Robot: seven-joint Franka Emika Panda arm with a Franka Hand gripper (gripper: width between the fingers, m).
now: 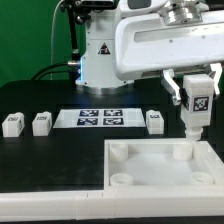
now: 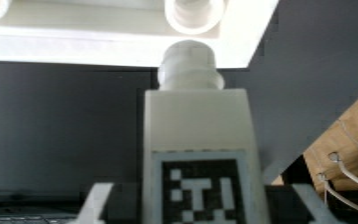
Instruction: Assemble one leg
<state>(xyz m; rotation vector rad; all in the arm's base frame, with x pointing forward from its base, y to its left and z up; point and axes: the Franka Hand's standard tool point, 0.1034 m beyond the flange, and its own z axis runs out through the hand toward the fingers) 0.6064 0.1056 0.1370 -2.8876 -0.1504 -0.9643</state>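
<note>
Next, I release the leg, now held higher than the panel, upright in the white panel's corner socket (image 1: 202, 178) farthest from the marker board.
My gripper (image 1: 196, 104) is shut on a leg (image 1: 193, 125), a white block with a black-and-white tag, and holds it upright over the near right corner of the large flat white panel (image 1: 160, 172). In the wrist view the held leg (image 2: 197, 140) fills the middle, its round tip (image 2: 190, 62) pointing at the panel's edge (image 2: 87, 45). My fingers (image 2: 105, 198) stand on both sides of it. Three more legs lie on the table: two at the exterior view's left (image 1: 12, 124) (image 1: 41, 122) and one near the middle (image 1: 154, 121).
The marker board (image 1: 101, 118) lies on the black table behind the panel. The robot's white base (image 1: 100, 55) stands at the back. The panel has round sockets at its other corners (image 1: 119, 150).
</note>
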